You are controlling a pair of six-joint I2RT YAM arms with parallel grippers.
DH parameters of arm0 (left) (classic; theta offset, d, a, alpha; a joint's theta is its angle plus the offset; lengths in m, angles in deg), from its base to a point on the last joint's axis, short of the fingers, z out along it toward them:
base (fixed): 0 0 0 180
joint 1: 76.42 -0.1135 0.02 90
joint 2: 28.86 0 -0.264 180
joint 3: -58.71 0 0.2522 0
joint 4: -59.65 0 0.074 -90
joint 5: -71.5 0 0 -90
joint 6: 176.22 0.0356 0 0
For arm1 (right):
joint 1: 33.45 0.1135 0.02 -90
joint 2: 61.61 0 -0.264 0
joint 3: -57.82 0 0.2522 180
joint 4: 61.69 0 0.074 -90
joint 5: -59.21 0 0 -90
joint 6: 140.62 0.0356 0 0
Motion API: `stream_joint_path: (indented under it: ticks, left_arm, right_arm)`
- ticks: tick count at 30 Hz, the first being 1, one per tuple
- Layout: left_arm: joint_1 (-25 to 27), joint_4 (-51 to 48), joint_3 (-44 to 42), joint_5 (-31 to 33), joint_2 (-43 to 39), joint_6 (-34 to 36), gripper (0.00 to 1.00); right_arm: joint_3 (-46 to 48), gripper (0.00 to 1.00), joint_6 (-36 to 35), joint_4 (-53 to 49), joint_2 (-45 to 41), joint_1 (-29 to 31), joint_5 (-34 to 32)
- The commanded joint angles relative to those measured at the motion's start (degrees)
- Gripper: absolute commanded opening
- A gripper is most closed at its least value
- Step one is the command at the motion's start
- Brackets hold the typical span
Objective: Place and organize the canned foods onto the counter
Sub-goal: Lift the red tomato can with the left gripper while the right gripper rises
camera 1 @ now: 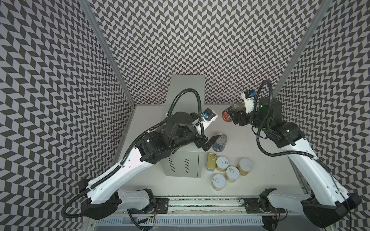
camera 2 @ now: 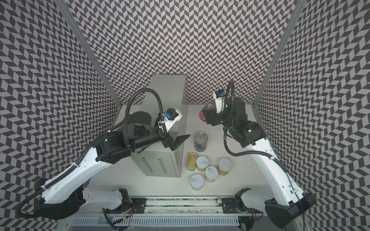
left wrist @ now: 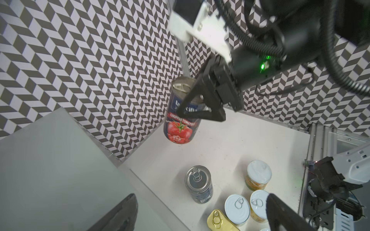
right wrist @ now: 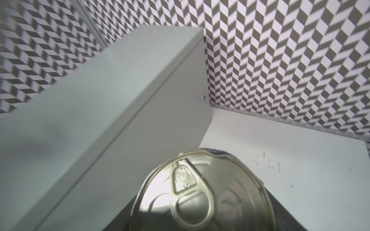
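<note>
Next, the right gripper sets the dark-blue tomato can on the middle of the counter's top (camera 1: 188, 113), just beyond the left gripper. The can is now above the white table.
My right gripper (camera 1: 233, 117) is shut on a tall dark-blue tomato can (left wrist: 180, 122), held by its upper part, strongly tilted, in the air above the white table to the right of the counter (camera 1: 186, 90). The can's silver lid (right wrist: 202, 190) fills the near part of the right wrist view. My left gripper (camera 1: 212, 142) hangs open and empty by the counter's front right edge, beside a second tall blue can (camera 1: 220, 142) standing on the table. Several short yellow cans with white lids (camera 1: 232, 173) and a gold-topped rectangular tin (camera 1: 211, 161) cluster in front of it.
The left arm's wrist and cable (camera 1: 180, 124) lie over the middle of the counter's top. Patterned walls close in the back and both sides. A metal rail (camera 1: 200, 202) runs along the table's front edge between the two arm bases.
</note>
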State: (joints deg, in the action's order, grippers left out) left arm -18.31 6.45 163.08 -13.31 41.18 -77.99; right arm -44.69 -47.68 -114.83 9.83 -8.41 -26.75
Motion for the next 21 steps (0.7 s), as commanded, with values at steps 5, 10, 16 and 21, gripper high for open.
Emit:
stream_joint_path:
  ticks: [5, 10, 16, 21]
  left_arm:
    - [0.16, 5.4, -3.92, 7.68, -7.87, 3.19, 1.0]
    - [0.16, 7.89, -7.67, 11.71, -12.69, 4.3, 1.0]
    - [0.17, 9.5, -11.97, 14.14, -17.55, 6.15, 1.0]
    - [0.08, 11.17, -14.62, 13.97, -19.83, 7.14, 1.0]
  right_arm:
    - [-13.46, 0.58, -3.02, 3.6, 4.38, 1.22, 12.68]
    - [-20.18, 0.59, -3.48, 0.02, 8.88, 4.5, 14.47]
    - [-28.36, 0.59, -4.07, -5.21, 14.99, 8.92, 12.01]
    - [-39.42, 0.6, -5.08, -11.33, 21.86, 13.14, 9.16]
